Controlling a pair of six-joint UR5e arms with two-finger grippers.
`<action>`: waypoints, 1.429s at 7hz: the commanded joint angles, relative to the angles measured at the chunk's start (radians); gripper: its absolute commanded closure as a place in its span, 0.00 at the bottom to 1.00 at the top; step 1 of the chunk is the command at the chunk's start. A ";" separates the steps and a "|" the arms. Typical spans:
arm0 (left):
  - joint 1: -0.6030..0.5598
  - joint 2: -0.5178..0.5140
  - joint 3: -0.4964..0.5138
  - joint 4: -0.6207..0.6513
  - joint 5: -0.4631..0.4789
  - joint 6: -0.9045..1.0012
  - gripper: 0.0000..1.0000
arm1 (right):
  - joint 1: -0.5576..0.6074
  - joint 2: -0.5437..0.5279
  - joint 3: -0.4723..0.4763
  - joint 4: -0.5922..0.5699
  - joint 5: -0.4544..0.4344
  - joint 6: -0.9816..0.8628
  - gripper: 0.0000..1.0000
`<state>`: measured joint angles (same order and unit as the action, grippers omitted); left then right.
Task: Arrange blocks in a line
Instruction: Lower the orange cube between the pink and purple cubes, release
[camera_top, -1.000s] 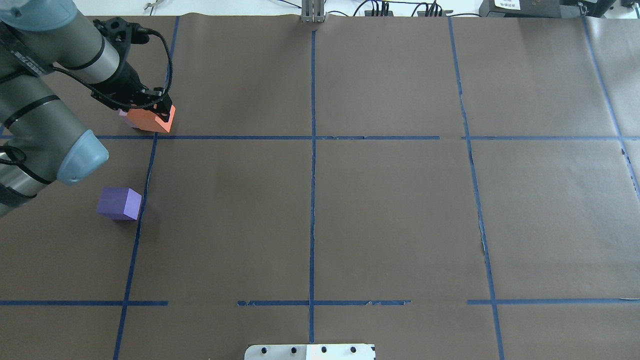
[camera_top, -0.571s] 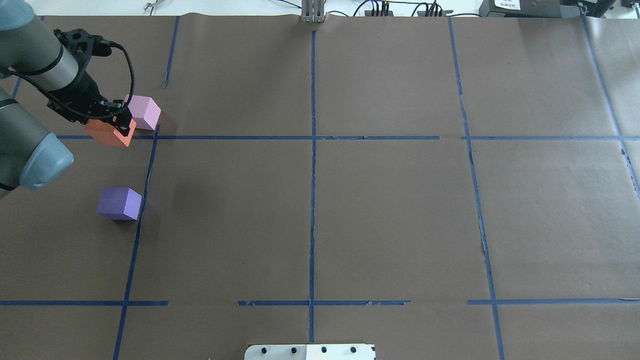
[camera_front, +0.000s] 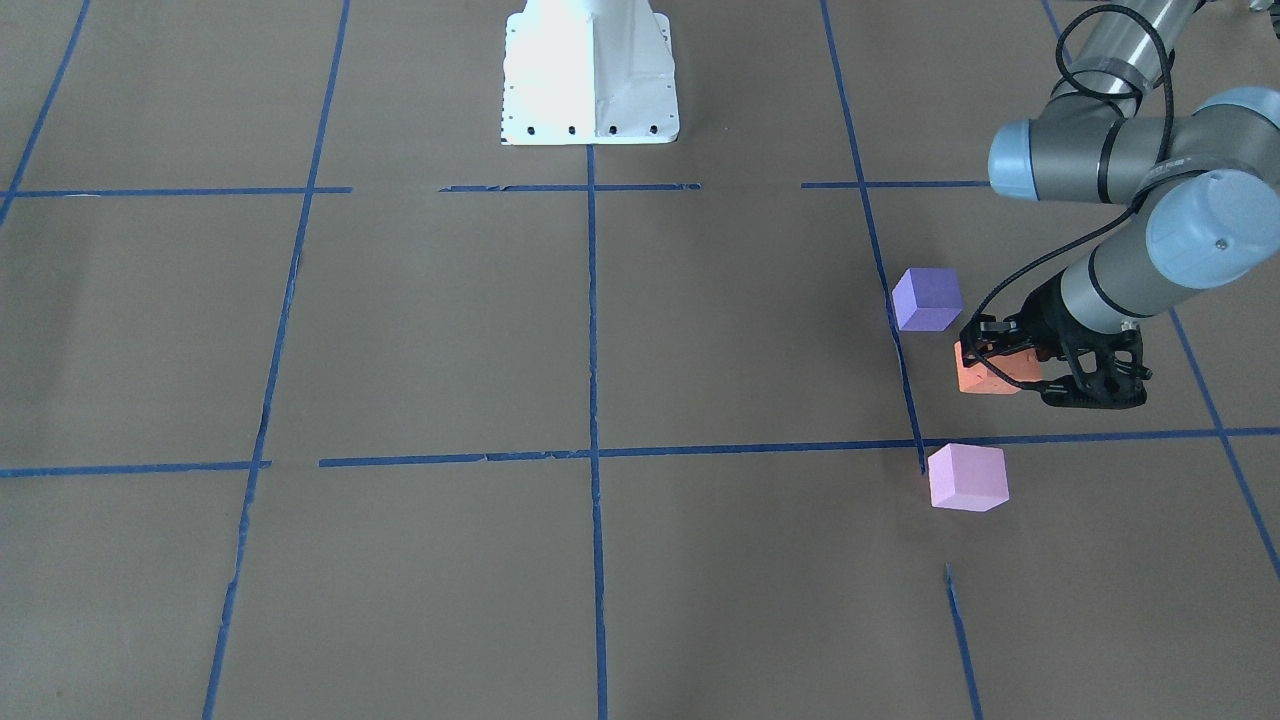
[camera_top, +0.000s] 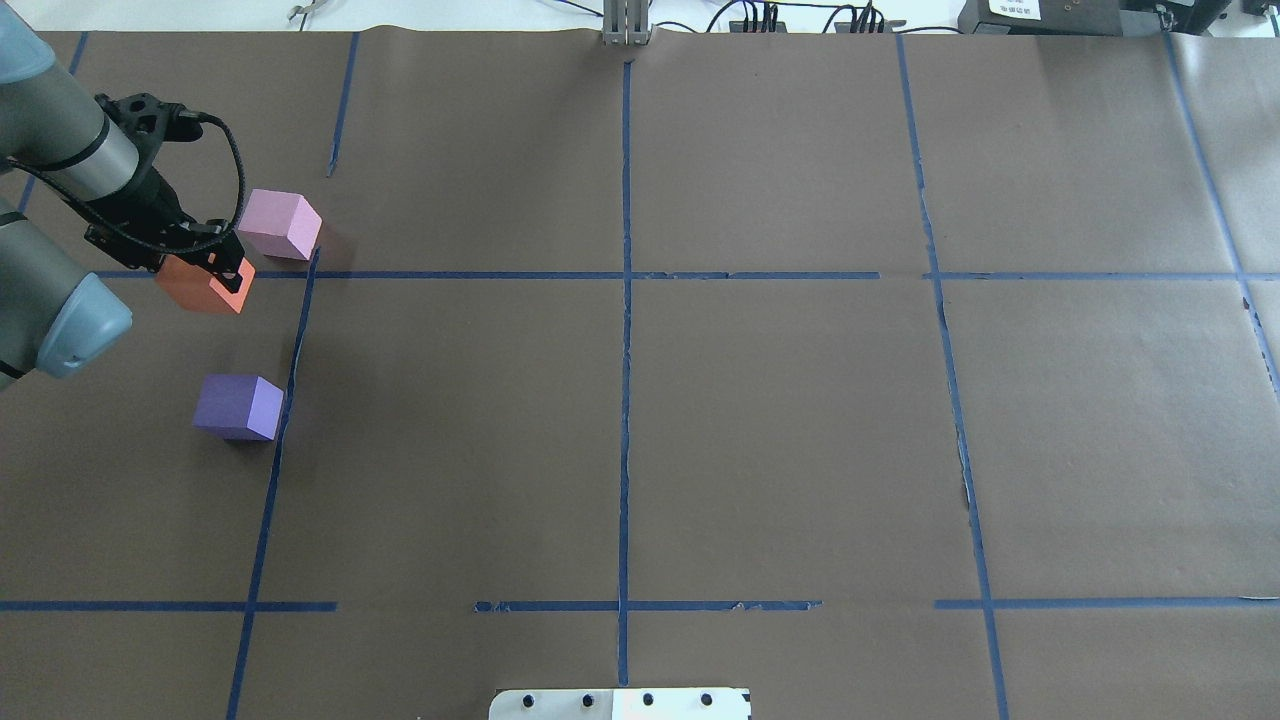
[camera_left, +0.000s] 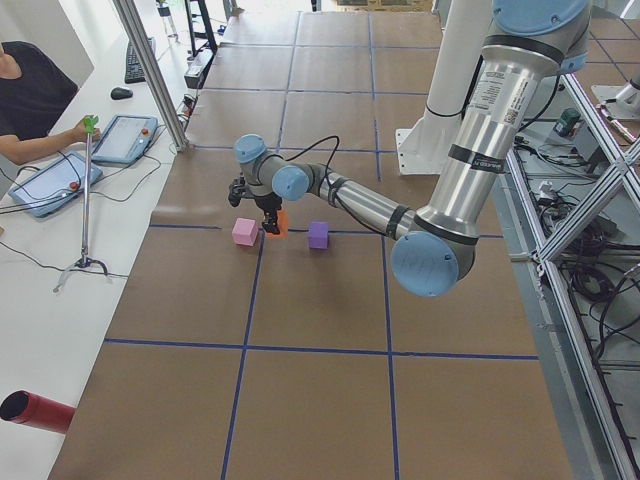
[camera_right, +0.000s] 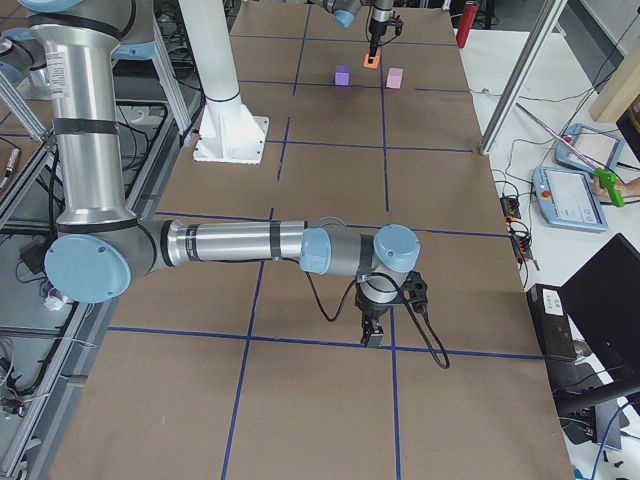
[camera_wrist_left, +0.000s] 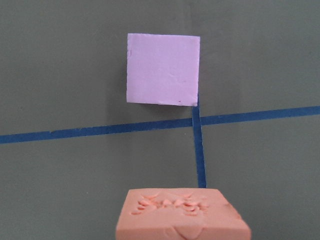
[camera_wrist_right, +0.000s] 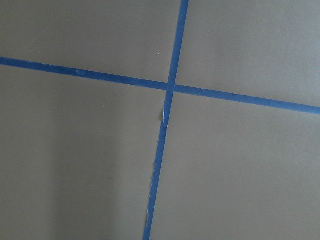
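Observation:
My left gripper has the orange block. It will let go of it on the table (camera_front: 960, 382) (camera_wrist_left: 166, 172) between the purple block and the pink block.
My left gripper (camera_top: 216, 270) is shut on the orange block (camera_top: 193, 288) and holds it low over the table, between the pink block (camera_top: 280, 225) and the purple block (camera_top: 238, 407). The front-facing view shows the same row: purple block (camera_front: 927, 299), orange block (camera_front: 983, 376) in the left gripper (camera_front: 1000, 360), pink block (camera_front: 967, 477). In the left wrist view the orange block (camera_wrist_left: 182, 216) fills the bottom edge, with the pink block (camera_wrist_left: 162, 68) beyond it. My right gripper (camera_right: 372, 335) points down at the bare table far from the blocks; I cannot tell whether it is open.
Blue tape lines (camera_top: 625, 300) divide the brown table cover into squares. The white robot base plate (camera_front: 590, 80) stands at the table's middle edge. An operator (camera_left: 30, 100) with tablets sits beyond the far edge.
My left gripper has carried the orange block left and toward the robot, off the spot over the pink block, which now shows fully. The purple block has not moved.

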<state>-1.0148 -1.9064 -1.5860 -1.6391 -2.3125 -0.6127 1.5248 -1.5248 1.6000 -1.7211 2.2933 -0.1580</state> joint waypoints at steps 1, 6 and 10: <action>0.004 -0.008 0.064 -0.056 -0.008 -0.021 0.98 | 0.000 0.000 0.000 0.000 0.000 0.000 0.00; 0.064 -0.014 0.107 -0.166 -0.007 -0.130 0.98 | 0.000 0.000 0.000 0.000 0.000 0.000 0.00; 0.068 0.000 0.115 -0.195 -0.005 -0.118 0.09 | 0.000 0.000 0.000 0.000 0.000 0.000 0.00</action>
<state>-0.9475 -1.9144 -1.4746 -1.8171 -2.3184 -0.7364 1.5248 -1.5248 1.6000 -1.7211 2.2933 -0.1580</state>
